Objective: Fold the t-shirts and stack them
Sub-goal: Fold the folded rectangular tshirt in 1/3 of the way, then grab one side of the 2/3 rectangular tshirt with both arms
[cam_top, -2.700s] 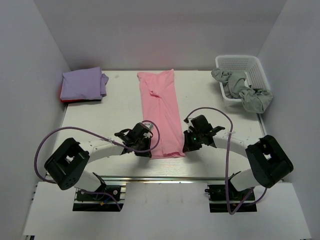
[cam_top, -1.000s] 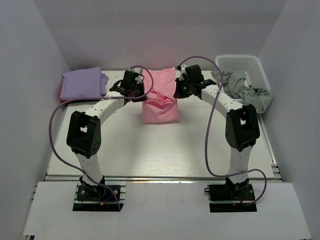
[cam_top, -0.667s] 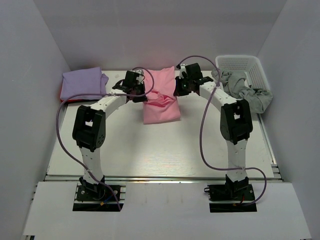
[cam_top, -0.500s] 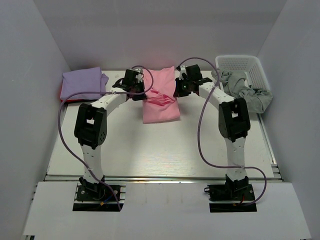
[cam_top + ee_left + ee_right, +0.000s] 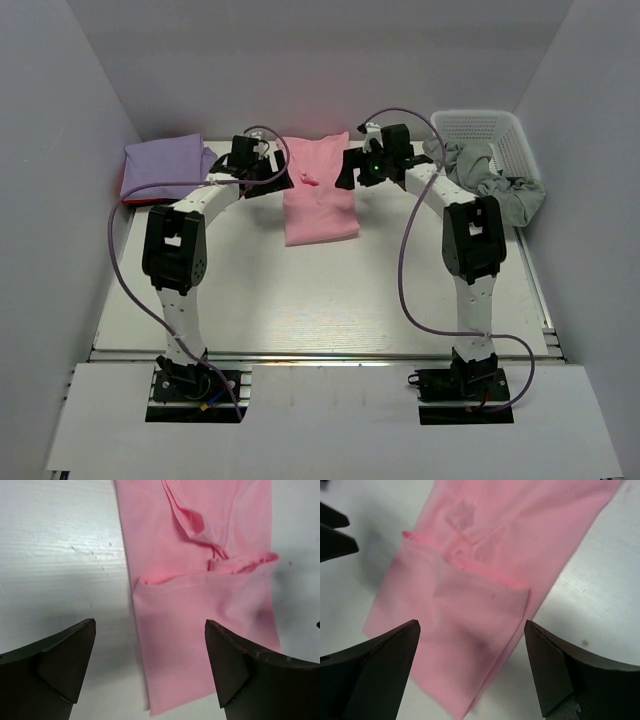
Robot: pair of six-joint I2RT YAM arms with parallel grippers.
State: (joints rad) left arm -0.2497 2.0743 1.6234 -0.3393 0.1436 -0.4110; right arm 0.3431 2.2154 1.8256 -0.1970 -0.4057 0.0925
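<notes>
My left gripper is to close on the near corner (image 5: 289,242) (image 5: 152,712) of the light pink t-shirt, on the side toward the folded lavender t-shirt.
The light pink t-shirt (image 5: 318,195) lies with about a third folded over at the back middle of the table, its upper layer's hem running across the cloth (image 5: 200,605) (image 5: 465,595). My left gripper (image 5: 268,168) hovers over its left edge, open, with nothing between the jaws (image 5: 150,665). Open as well, my right gripper (image 5: 350,170) hangs over the shirt's right edge and holds nothing (image 5: 470,665). A folded lavender t-shirt (image 5: 165,168) rests at the back left on top of a red t-shirt (image 5: 133,200), of which only an edge shows.
A white basket (image 5: 480,125) stands at the back right with grey cloth (image 5: 495,190) spilling over its rim. White walls close in the table on three sides. The left gripper's fingertips (image 5: 332,535) show in the right wrist view.
Both grippers carried the pink shirt's near end only partway toward the far end, folding it over. They have now opened, let the cloth drop flat, and drawn slightly outward.
</notes>
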